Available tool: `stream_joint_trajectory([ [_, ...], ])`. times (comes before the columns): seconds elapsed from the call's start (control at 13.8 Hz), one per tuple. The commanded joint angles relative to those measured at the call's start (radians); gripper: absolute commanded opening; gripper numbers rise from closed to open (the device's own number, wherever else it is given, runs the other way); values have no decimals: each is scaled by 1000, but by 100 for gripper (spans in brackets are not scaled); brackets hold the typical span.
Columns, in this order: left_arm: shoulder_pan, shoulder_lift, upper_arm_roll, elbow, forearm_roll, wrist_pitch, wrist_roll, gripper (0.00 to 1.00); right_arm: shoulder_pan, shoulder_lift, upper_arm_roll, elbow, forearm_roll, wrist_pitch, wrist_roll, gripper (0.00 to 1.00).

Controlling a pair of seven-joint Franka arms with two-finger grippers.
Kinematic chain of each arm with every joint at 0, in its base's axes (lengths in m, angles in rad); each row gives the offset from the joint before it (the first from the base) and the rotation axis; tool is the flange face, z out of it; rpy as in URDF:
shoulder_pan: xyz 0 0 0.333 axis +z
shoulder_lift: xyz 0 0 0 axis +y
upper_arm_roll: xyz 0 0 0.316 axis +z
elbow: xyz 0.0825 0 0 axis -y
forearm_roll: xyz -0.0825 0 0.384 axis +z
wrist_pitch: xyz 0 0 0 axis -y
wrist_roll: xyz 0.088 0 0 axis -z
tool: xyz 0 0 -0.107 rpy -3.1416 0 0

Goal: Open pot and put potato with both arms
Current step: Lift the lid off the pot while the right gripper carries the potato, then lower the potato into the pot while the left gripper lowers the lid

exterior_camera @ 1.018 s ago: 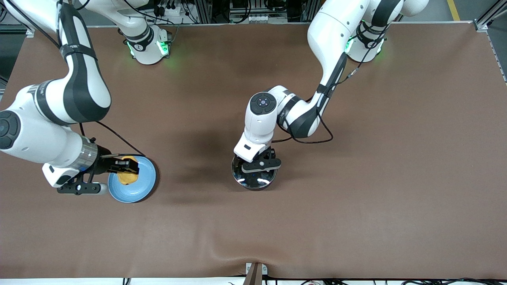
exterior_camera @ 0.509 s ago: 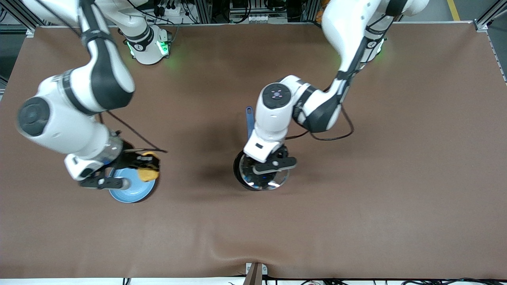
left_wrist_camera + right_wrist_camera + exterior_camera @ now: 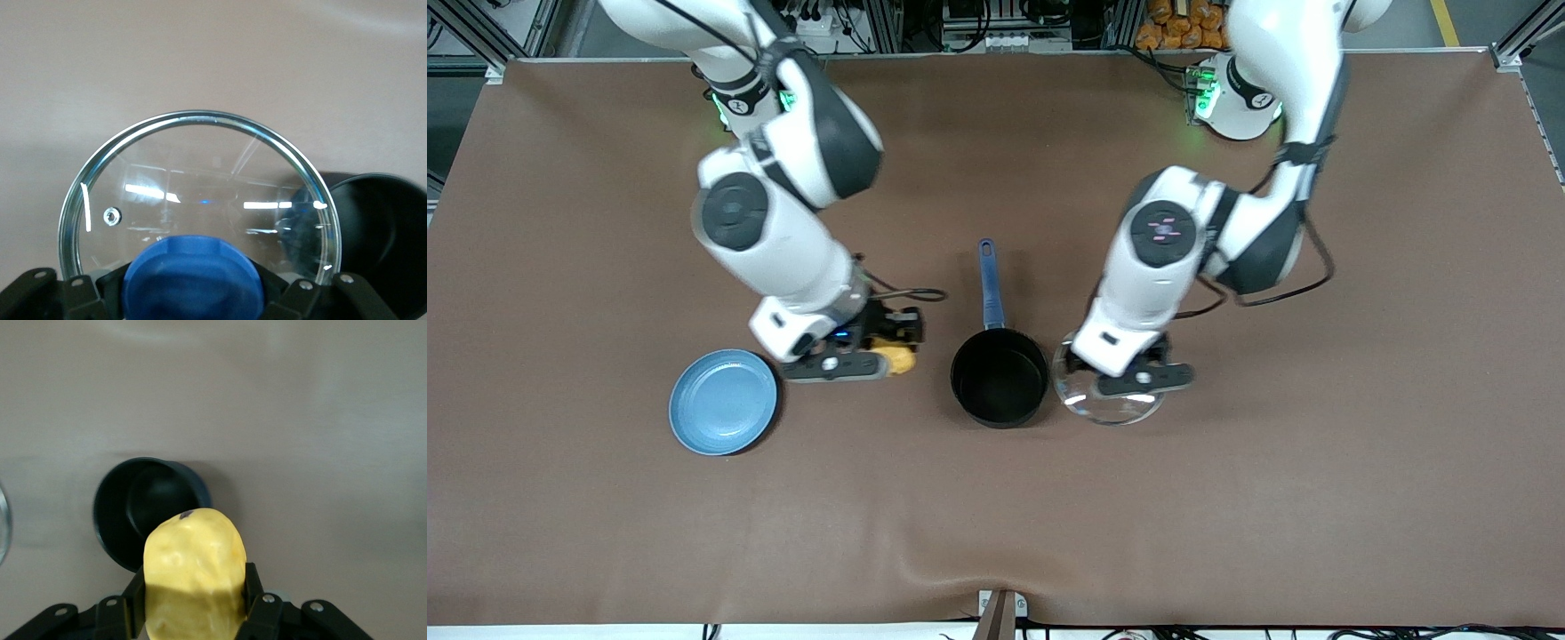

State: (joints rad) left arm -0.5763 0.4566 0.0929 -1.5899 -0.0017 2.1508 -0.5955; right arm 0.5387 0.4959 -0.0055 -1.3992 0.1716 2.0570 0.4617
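Next, my left gripper lets go of the glass lid on the bare table, a lid's width farther from the pot (image 3: pixel 1213 375).
The black pot (image 3: pixel 1000 388) stands open mid-table, its blue handle (image 3: pixel 989 283) pointing toward the robots' bases. It also shows in the right wrist view (image 3: pixel 143 508) and the left wrist view (image 3: pixel 380 240). My right gripper (image 3: pixel 895 348) is shut on the yellow potato (image 3: pixel 897 360), also seen in the right wrist view (image 3: pixel 193 573), held in the air over the table between the blue plate and the pot. My left gripper (image 3: pixel 1134 363) is shut on the blue knob (image 3: pixel 197 280) of the glass lid (image 3: pixel 1107 400), held beside the pot toward the left arm's end.
The empty blue plate (image 3: pixel 722 413) lies on the brown table toward the right arm's end, nearer to the front camera than the right gripper. A cable loops from the left arm's wrist (image 3: pixel 1280 289).
My left gripper has carried the lid off the pot toward the left arm's end, uncovering the pot. My right gripper has carried the potato off the plate toward the pot.
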Motion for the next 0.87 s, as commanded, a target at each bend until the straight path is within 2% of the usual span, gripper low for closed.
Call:
stream_joint_trajectory([
  [0.0,103,-179,-12,-200,-50,15,172,0,30,61,-13,32,-1,78,14,41],
  [0.15,163,-190,-12,-260,-52,29,246,0,46,96,-13,39,-1,147,14,39],
  [0.36,202,-155,-12,-332,-52,151,290,0,90,159,-17,54,-9,247,45,39],
  [0.58,205,-87,-9,-386,-52,269,296,0,122,255,-17,55,-67,386,45,37],
  [0.8,217,-29,-7,-436,-40,394,301,0,150,343,-19,109,-78,414,43,37],
])
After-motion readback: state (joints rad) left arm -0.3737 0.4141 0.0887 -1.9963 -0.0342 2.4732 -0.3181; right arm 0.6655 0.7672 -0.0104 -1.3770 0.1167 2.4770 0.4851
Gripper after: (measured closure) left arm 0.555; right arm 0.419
